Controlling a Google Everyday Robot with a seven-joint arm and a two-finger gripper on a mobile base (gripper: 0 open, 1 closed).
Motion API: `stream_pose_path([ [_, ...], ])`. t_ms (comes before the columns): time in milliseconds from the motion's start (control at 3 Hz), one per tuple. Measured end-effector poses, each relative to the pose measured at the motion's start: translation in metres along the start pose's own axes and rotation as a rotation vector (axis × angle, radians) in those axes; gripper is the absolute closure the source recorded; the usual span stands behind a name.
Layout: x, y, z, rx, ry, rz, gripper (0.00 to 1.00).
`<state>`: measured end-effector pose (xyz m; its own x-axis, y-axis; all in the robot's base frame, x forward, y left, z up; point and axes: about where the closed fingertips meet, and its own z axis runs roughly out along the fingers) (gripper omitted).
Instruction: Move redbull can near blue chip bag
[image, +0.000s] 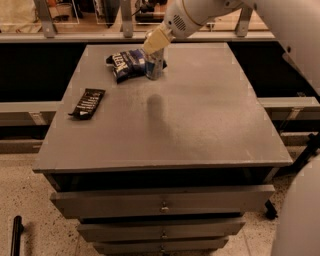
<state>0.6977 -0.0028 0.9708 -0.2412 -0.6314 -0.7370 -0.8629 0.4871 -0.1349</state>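
Next, I let go of the redbull can with my gripper on the grey table (146, 85), setting it close against the front edge of the blue chip bag.
The redbull can (154, 65) is held upright above the grey table (200, 115) at the back, in my view overlapping the right edge of the blue chip bag (129, 62). The bag is crinkled dark blue with white lettering and lies flat. My gripper (155, 42) comes down from the upper right and sits over the top of the can, with its cream fingers (152, 43) around the can's upper part. The can's top is hidden by the gripper.
A flat black packet with white print (88, 103) lies near the table's left edge. Drawers (162, 200) sit under the tabletop. A shelf rail runs behind the table. My white arm fills the upper right.
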Motion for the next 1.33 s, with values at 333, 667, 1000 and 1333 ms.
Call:
stream_pose_path([
  [333, -0.012, -0.011, 0.005, 0.01, 0.01, 0.036, 1.0],
  [667, -0.014, -0.014, 0.016, 0.008, 0.068, 0.066, 1.0],
  [1000, -0.006, -0.014, 0.027, 0.003, 0.106, 0.097, 1.0],
  [1333, 0.001, -0.011, 0.037, -0.008, 0.088, 0.112, 0.85],
])
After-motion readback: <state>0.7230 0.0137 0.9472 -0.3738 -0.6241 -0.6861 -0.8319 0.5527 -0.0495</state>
